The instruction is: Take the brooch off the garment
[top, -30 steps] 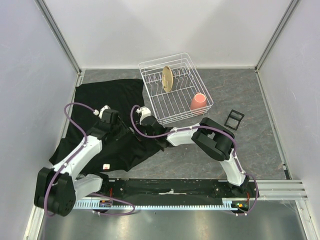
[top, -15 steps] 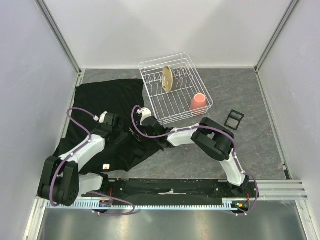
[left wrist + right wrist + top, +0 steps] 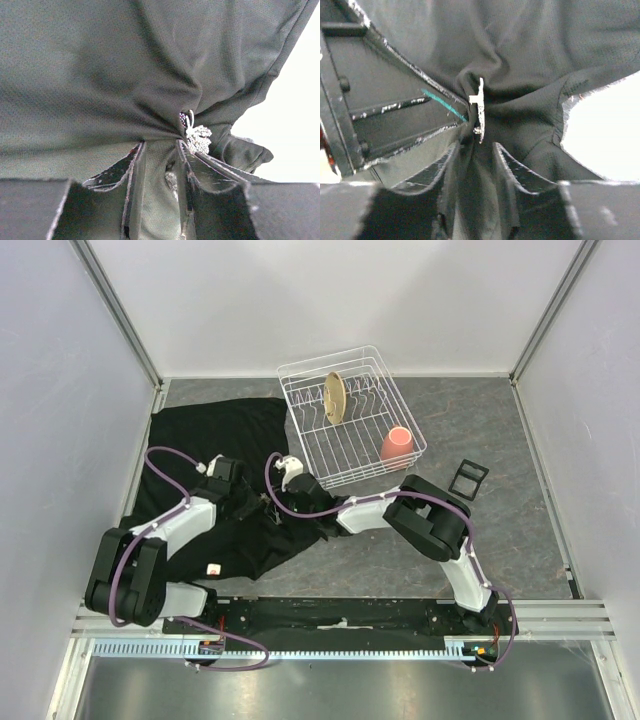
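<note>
The brooch stands edge-on just beyond my right fingers, which should open, move up and pinch its near end (image 3: 480,134) before my left gripper closes on the garment.
The black garment (image 3: 215,440) lies wrinkled on the left of the table. My left gripper (image 3: 243,506) and right gripper (image 3: 279,505) rest on it close together, tips facing each other. In the left wrist view the cream flower brooch (image 3: 198,138) is pinned in the garment (image 3: 100,75) just beyond my left gripper's fingertips (image 3: 181,148), and the gripper is open with fabric beneath its fingers (image 3: 157,149). In the right wrist view the brooch (image 3: 480,114) shows edge-on just above my right gripper (image 3: 474,147), which is open over the garment (image 3: 530,50). The brooch shows as a small pale speck between the two grippers in the top view.
A white wire dish rack (image 3: 300,371) stands behind the grippers, holding a tan plate (image 3: 334,397) and a pink cup (image 3: 397,445). A small black square frame (image 3: 467,478) lies to the right. A white tag with a red mark (image 3: 212,571) sits on the garment's near edge.
My left arm has swung so its gripper moved right, closer to the right gripper, and its elbow moved forward. The right gripper has barely moved.
</note>
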{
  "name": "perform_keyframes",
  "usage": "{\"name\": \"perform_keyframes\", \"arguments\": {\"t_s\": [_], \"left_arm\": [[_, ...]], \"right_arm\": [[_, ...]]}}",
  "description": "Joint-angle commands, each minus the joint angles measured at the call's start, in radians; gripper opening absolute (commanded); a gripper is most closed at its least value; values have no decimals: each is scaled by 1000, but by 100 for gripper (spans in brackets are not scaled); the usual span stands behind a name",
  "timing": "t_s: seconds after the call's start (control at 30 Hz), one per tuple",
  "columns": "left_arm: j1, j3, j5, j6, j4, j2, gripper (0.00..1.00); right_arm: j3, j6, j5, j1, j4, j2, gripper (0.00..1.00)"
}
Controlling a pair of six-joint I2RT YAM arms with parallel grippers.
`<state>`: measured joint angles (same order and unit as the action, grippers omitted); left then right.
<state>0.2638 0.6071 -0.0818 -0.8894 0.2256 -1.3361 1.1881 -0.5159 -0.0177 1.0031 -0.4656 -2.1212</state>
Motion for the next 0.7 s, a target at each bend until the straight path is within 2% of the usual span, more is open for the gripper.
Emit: {"name": "perform_keyframes", "arguments": {"t_s": [0.0,0.2,0.43,0.67], "left_arm": [[-3,40,25,35,-63,-32,36],[-3,-1,17,32,-43,9,34],[-5,-72,7,14,-37,95,33],[-3,-61,16,17,-31,91,33]], "right_arm": [[-30,31,12,-4,-64,73,45],[61,76,-24,-30,48,53,45],[94,76,39,-57,19,4,40],[111,76,131,-60,-25,-29,39]]}}
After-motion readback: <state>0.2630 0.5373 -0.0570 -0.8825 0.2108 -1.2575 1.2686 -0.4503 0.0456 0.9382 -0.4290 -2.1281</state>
